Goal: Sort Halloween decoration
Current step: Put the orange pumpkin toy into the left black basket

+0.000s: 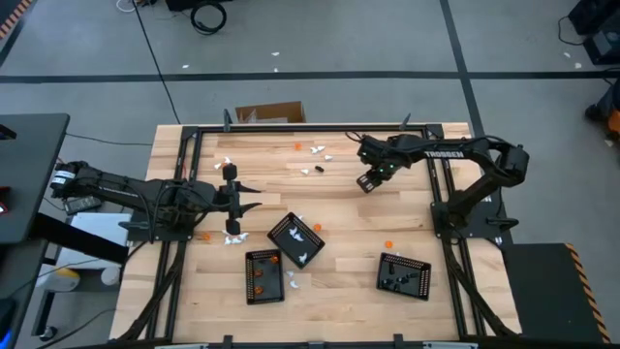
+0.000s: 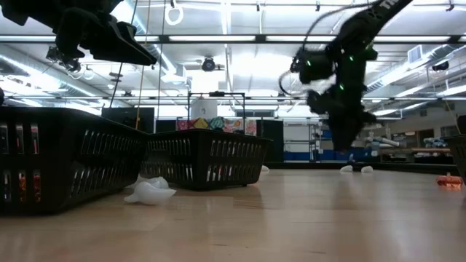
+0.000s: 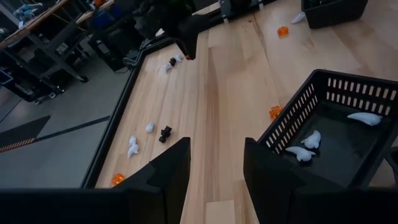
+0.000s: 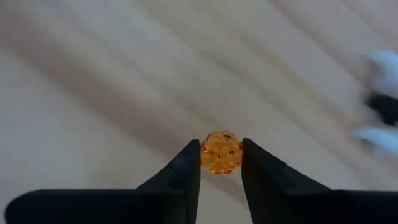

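Note:
The fingers of my right gripper will release the orange piece in the black tray (image 1: 266, 275), between the orange pieces there.
My right gripper (image 4: 221, 163) is shut on a tiny orange decoration piece (image 4: 220, 153) and hangs over the far middle of the table (image 1: 367, 183). Loose orange (image 1: 297, 146), white (image 1: 318, 151) and black (image 1: 318, 170) pieces lie on the wood by the far edge. My left gripper (image 3: 216, 167) stands open with nothing between its fingers, above the table's left side (image 1: 250, 206). It is just left of a black tray (image 3: 292, 118) that holds white pieces (image 3: 311, 139). My right gripper pinches the orange piece by two opposite sides (image 4: 205, 155) between its two fingertips. The fingers point steeply down from above. The piece is lifted clear of the wood.
Three black trays stand in the near half: one by its rim (image 1: 275, 233) at the middle, one (image 1: 250, 276) with orange pieces, one (image 1: 426, 278) at the near right with black pieces. Stray orange pieces (image 1: 388, 244) (image 3: 274, 112) lie on the boards. A black frame (image 1: 438, 174) borders the table.

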Controlling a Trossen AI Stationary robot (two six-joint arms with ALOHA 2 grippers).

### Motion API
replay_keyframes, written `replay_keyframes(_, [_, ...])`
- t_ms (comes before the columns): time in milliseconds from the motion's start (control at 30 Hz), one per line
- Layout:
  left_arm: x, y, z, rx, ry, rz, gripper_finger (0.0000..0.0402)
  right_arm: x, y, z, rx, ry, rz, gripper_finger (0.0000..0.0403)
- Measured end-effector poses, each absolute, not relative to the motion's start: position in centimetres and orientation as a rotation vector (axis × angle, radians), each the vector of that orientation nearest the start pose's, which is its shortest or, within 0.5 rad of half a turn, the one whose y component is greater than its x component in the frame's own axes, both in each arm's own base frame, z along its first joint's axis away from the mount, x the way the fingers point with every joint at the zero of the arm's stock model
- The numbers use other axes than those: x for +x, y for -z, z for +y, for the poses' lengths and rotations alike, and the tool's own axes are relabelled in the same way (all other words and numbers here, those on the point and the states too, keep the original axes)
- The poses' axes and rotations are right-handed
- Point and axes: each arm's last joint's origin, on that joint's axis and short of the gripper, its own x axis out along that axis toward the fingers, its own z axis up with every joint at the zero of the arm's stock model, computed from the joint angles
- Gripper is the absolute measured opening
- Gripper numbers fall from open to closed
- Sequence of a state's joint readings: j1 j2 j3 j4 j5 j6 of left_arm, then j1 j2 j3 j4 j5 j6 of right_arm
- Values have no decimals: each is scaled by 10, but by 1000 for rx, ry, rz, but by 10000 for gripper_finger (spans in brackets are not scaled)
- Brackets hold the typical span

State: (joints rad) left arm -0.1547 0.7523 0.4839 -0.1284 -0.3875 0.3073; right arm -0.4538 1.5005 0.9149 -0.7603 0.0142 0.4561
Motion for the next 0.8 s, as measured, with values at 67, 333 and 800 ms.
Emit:
replay_keyframes(67, [166, -240, -15, 408, -170, 416, 155, 244, -196, -105, 682, 639, 1201, 104])
replay_keyframes(333, [166, -240, -15, 411, -169, 415, 155, 294, -226, -47, 645, 381, 994, 105])
replay_keyframes(800, [161, -248, -23, 378, -58, 337, 155, 413, -225, 72, 513, 23, 896, 106])
